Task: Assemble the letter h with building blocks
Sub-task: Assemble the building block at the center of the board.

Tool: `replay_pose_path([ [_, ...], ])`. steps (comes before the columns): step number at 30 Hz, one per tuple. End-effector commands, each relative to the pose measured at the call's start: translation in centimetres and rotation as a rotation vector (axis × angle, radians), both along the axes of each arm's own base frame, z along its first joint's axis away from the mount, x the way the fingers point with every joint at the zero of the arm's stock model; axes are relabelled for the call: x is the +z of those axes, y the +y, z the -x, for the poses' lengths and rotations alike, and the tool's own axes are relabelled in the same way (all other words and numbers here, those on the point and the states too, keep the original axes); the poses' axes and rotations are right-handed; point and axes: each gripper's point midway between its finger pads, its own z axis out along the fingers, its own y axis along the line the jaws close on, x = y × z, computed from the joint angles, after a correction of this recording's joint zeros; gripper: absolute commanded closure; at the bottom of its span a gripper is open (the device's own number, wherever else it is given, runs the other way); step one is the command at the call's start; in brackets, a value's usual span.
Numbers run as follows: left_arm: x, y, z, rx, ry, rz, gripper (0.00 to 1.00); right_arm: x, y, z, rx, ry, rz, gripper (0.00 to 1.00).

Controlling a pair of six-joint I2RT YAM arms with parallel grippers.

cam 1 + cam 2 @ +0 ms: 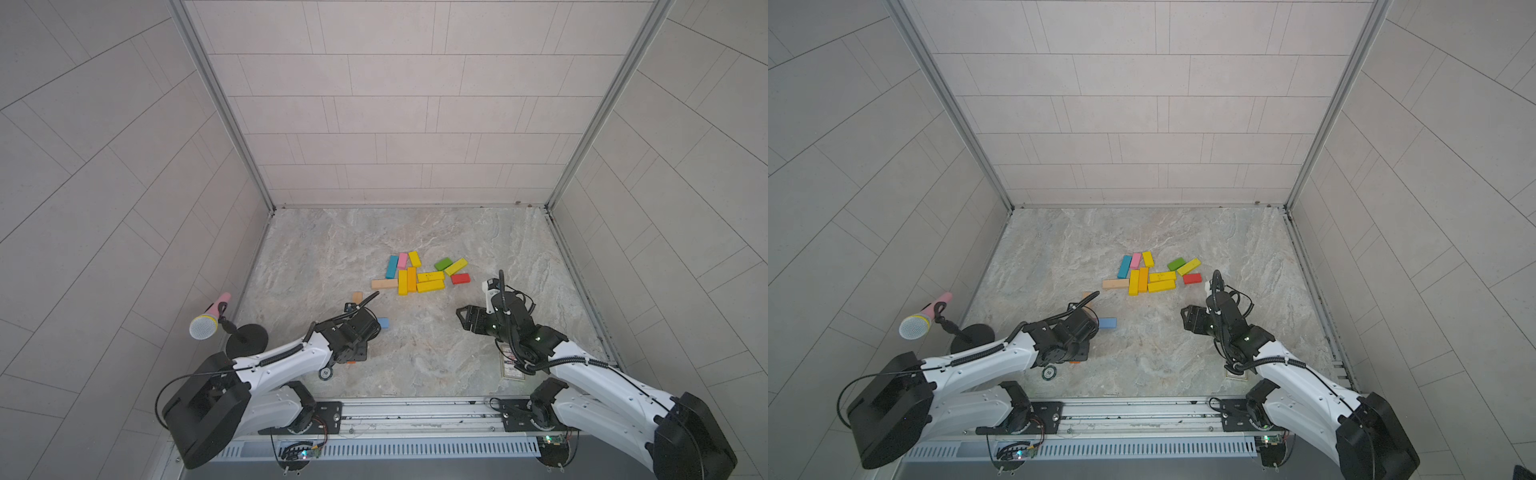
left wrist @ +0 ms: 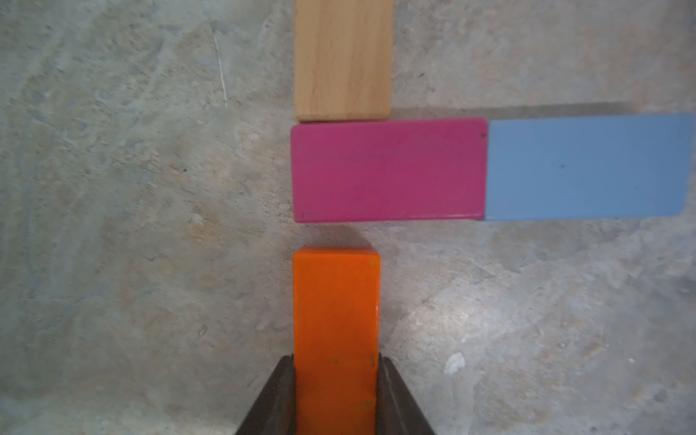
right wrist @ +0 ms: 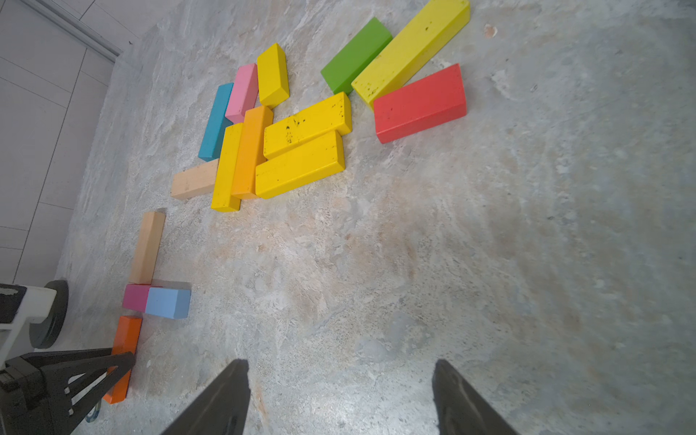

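The orange block will go down against the near side of the magenta block [image 1: 352, 345] [image 2: 333, 337], set there by my left gripper.
My left gripper [image 2: 336, 361] is shut on an orange block [image 2: 336, 301], one finger on each long side. The block points at a magenta block [image 2: 388, 169], with a narrow gap between them. A blue block [image 2: 587, 165] butts against the magenta one's end, and a plain wood block [image 2: 342, 56] continues the orange block's line beyond it. In both top views the left wrist hides much of this group, but the blue block [image 1: 383, 323] and bits of the wood and orange blocks show. Loose building blocks [image 1: 419, 276] lie in a cluster mid-table. My right gripper [image 3: 341, 365] hovers open and empty to their near right.
A toy microphone [image 1: 208, 320] on a black round stand [image 1: 247, 337] sits at the table's left edge. A printed card [image 1: 510, 365] lies under the right arm. A small round disc [image 1: 325, 372] lies by the left arm. Walls enclose three sides.
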Motion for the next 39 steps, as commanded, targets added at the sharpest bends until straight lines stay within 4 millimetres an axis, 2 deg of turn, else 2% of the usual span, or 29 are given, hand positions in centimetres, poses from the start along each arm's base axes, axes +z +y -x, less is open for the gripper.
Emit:
replay_pose_path([
  [1, 0.38, 0.32, -0.51, 0.008, -0.010, -0.028, 0.73, -0.35, -0.28, 0.11, -0.006, 0.003, 0.002, 0.22],
  [28, 0.16, 0.48, -1.48, 0.005, -0.008, -0.051, 0.72, -0.59, -0.33, 0.12, -0.006, 0.012, -0.004, 0.22],
  [39, 0.36, 0.60, -1.48, 0.007, -0.016, -0.050, 0.49, -0.56, -0.39, 0.16, -0.008, 0.013, -0.009, 0.22],
])
